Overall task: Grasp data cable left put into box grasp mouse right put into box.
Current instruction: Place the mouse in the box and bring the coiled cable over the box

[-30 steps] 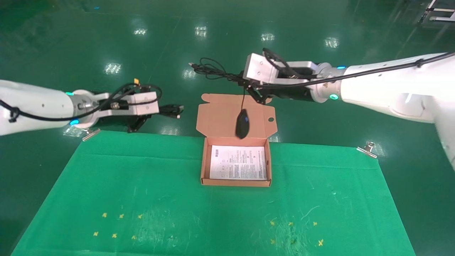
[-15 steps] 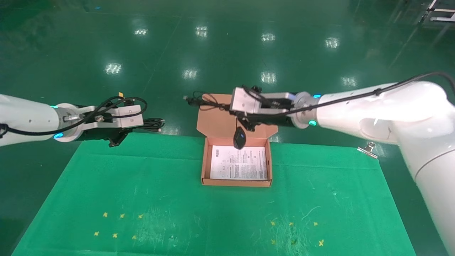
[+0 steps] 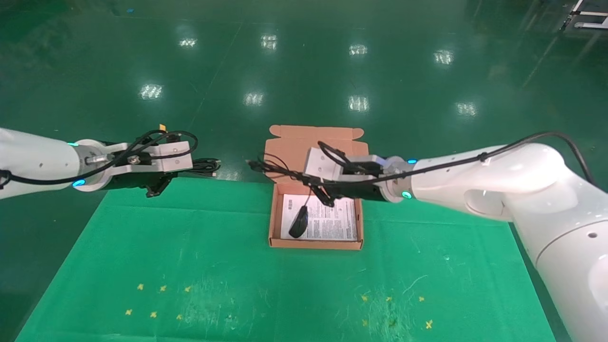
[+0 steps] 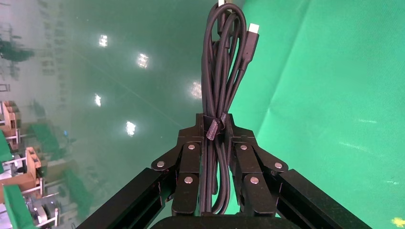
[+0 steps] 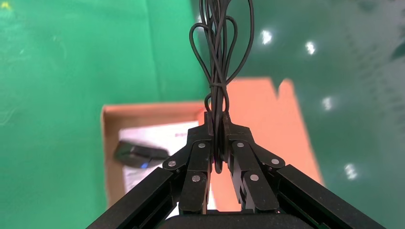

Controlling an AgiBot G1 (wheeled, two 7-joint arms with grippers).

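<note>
Next, my right gripper lets go of the mouse's bundled cord on the white sheet's far half (image 3: pixel 328 210) (image 5: pixel 179 182), near the box's open flap lid.
My left gripper (image 3: pixel 178 172) is shut on the data cable (image 3: pixel 205 166), a long black bundle, and holds it in the air over the table's far left edge. The left wrist view shows the gripper (image 4: pixel 216 125) clamped on the cable (image 4: pixel 224 71) at its strap. My right gripper (image 3: pixel 314 184) is shut on the mouse's bundled cord (image 3: pixel 266 167) above the box (image 3: pixel 314 244). The black mouse (image 3: pixel 298 222) hangs low inside the box, at its left side over the white sheet; I cannot tell if it touches. The right wrist view shows the gripper (image 5: pixel 217 120), the cord (image 5: pixel 219 47), the mouse (image 5: pixel 138 155) and the box (image 5: pixel 153 109).
The box's flap lid (image 3: pixel 289 147) lies open behind it, beyond the table's far edge. A green cloth (image 3: pixel 190 247) covers the table, held by metal clips (image 3: pixel 491 199) at the far corners. Small yellow marks (image 3: pixel 161 288) dot the near part.
My right gripper has come down and toward me, lowering the mouse from in front of the lid into the box. My left gripper dropped a little with the cable, then held still.
</note>
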